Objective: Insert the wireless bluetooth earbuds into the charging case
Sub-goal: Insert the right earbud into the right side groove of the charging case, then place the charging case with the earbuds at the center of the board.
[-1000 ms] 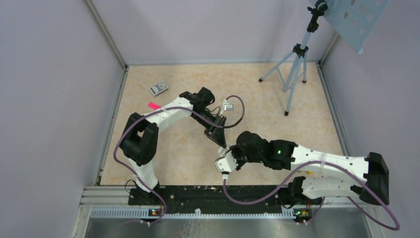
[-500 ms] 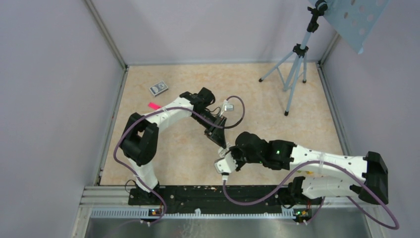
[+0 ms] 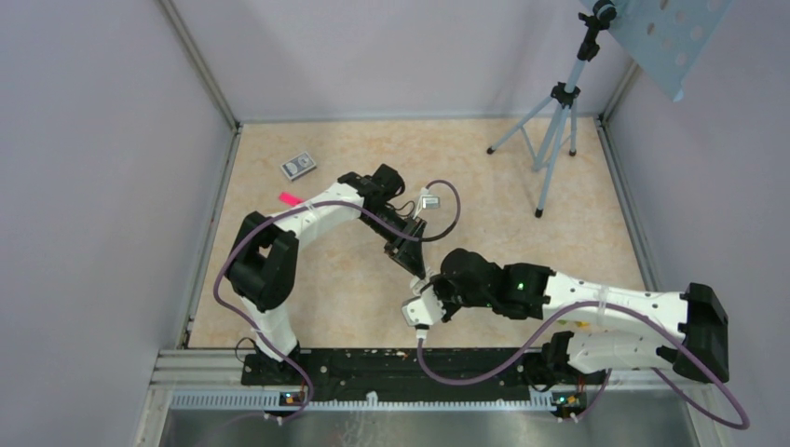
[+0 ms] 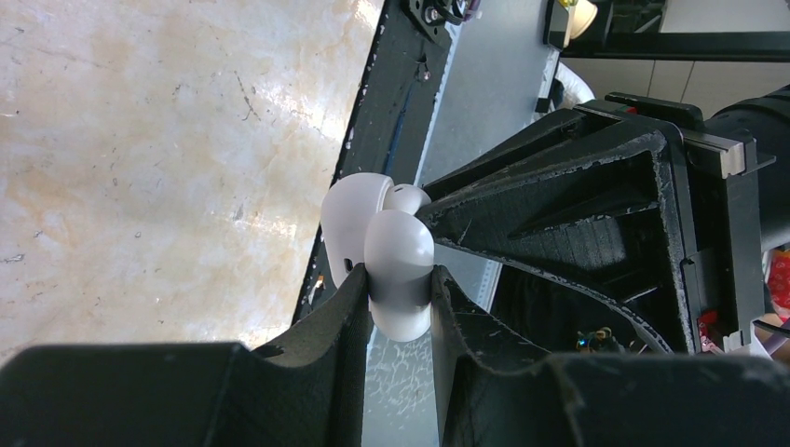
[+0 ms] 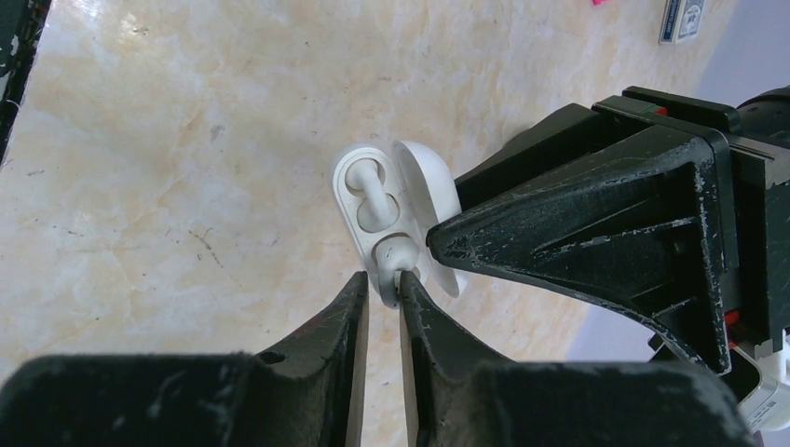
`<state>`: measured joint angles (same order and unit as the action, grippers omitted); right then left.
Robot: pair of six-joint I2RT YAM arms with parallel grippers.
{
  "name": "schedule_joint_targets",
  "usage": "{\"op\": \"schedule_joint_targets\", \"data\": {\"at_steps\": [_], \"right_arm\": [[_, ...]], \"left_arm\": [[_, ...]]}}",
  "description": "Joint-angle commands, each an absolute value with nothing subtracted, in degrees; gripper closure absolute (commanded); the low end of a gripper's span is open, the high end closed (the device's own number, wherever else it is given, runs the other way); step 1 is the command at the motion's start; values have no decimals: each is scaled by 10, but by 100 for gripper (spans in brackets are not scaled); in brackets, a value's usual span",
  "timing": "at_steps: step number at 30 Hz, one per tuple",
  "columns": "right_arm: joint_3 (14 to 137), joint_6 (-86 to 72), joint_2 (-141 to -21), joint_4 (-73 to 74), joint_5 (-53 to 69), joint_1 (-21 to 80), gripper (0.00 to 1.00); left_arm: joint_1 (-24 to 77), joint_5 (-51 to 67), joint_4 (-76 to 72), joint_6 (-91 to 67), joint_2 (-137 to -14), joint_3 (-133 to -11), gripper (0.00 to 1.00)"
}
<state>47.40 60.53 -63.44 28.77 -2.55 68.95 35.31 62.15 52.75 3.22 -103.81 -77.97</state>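
Observation:
The robot's left gripper will release the white charging case on the bare table (image 3: pixel 479 206) next to the nearest foot of the tripod.
The charging case here is white, not black. It is open and held above the table by my left gripper (image 4: pixel 399 279), which is shut on its rounded body (image 4: pixel 399 244). In the right wrist view the open case (image 5: pixel 348 207) faces me with one white earbud (image 5: pixel 373 194) seated in a slot. My right gripper (image 5: pixel 383 279) is shut on the second earbud (image 5: pixel 395 253), which touches the case's other slot. In the top view both grippers meet at mid-table, left (image 3: pixel 417 268) and right (image 3: pixel 426 285). The case is too small to make out there.
A small silver box (image 3: pixel 298 166) and a pink item (image 3: pixel 289 198) lie at the back left. The small grey object (image 3: pixel 429 201) behind the left gripper is its wrist camera. A tripod (image 3: pixel 551 130) stands at the back right. Walls enclose three sides; a black rail (image 3: pixel 391 365) runs along the near edge.
The right arm has shifted very slightly to the left. Both grips are unchanged.

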Motion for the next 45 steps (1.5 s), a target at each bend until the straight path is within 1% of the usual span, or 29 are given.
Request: {"op": "schedule_joint_targets", "data": {"at_steps": [1,2,4,5,14,19,22,24,27,29,31,34,39,42,45], "right_arm": [[498,595,-632,287,-25,697,81],[499,593,-632,287,-24,697,80],[501,589,-627,285,-25,696,68],[502,588,-626,284,-26,697,66],[509,557,-598,271,-25,697,64],[526,493,-570,252,-25,697,64],[524,413,-533,222,-55,697,63],[515,335,-506,198,-88,697,60],[502,196,-476,175,-181,696,56],[507,91,-467,185,-248,692,51],[518,-10,-462,216,-287,667,46],[522,-108,-447,249,-261,595,43],[473,-227,-372,250,-238,474,41],[449,-278,-334,280,-281,462,41],[441,-313,-325,316,-293,462,41]], "left_arm": [[355,648,533,45,-1035,-790,100],[356,647,533,45,-1035,-790,100],[356,646,533,44,-1037,-790,100],[355,645,532,44,-1037,-790,100],[356,645,529,43,-1041,-790,100],[357,644,525,44,-1043,-787,100],[357,644,522,44,-1043,-787,100],[356,645,520,43,-1043,-791,100],[355,652,508,37,-1042,-794,100],[354,676,484,24,-1039,-787,100],[353,693,443,4,-1039,-781,100],[348,706,368,-68,-1046,-780,100],[341,698,223,-197,-1089,-808,100],[340,676,180,-253,-1139,-859,100],[339,597,191,-280,-1198,-936,100]]}}
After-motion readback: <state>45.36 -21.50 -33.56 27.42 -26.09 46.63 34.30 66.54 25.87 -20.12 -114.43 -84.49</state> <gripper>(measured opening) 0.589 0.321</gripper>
